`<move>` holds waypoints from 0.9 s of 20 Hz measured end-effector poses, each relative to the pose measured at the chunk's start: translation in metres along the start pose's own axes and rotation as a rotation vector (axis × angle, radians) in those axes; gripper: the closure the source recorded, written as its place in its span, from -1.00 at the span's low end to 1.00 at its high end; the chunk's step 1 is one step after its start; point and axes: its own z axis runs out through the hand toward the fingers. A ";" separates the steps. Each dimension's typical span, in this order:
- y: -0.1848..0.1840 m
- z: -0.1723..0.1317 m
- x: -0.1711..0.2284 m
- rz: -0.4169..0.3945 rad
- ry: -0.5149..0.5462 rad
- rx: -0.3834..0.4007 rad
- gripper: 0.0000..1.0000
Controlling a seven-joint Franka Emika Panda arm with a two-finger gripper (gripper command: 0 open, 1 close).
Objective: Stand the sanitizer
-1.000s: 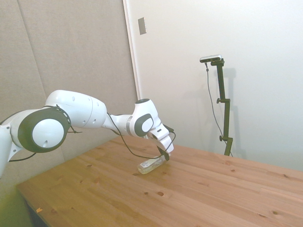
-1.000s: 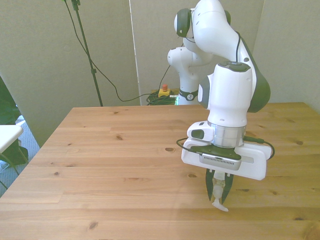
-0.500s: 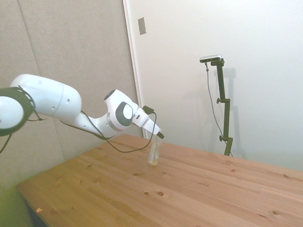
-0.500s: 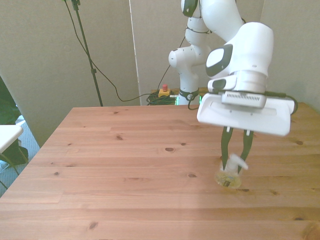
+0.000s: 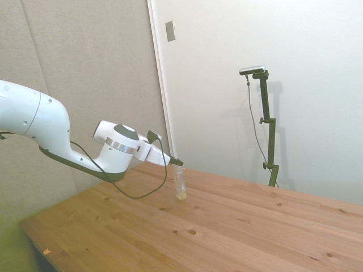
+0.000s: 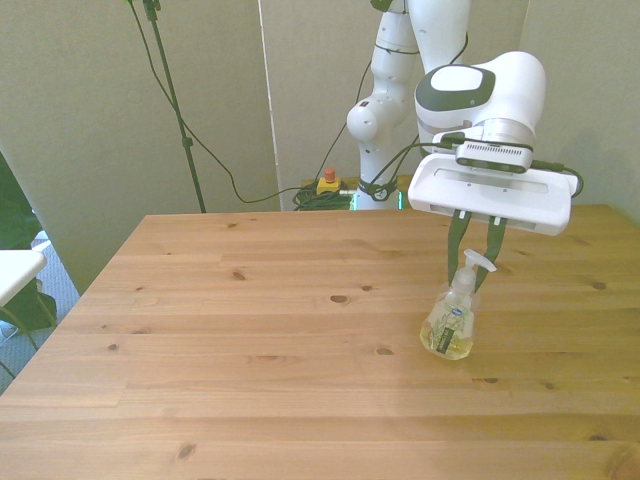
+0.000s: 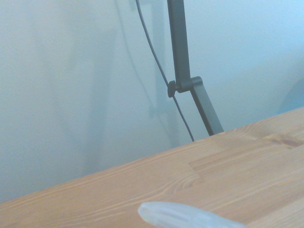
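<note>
Next, my gripper sets the sanitizer down upright on the bare wood (image 6: 438, 334) next to the nearest dark knot.
The sanitizer (image 6: 451, 327) is a small clear bottle of yellowish liquid with a white pump top. It stands upright on the wooden table (image 6: 230, 330), toward the front view's right. My gripper (image 6: 472, 278) reaches in level at the bottle's top, with one dark finger on each side of the pump neck, shut on it. From the side, the sanitizer (image 5: 180, 185) stands on the table with the gripper (image 5: 178, 164) at its top. In the wrist view, the blurred white pump top (image 7: 190, 216) shows close up.
Bare wood surrounds the bottle on all sides. Behind the table, beside the robot's base, are a red and yellow button box (image 6: 327, 183) and cables. A white surface (image 6: 15, 270) pokes in past the table's edge on the front view's left.
The arm has drawn back and lowered, turning the gripper level. The sanitizer went from lying tilted on the table a second ago to standing upright now.
</note>
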 end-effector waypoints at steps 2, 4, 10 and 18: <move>0.011 -0.006 -0.003 0.006 0.002 0.003 1.00; 0.019 -0.011 -0.002 0.012 -0.001 0.005 1.00; 0.030 -0.019 0.004 0.042 -0.026 -0.010 -1.00; 0.036 -0.020 0.002 0.038 -0.037 -0.022 -1.00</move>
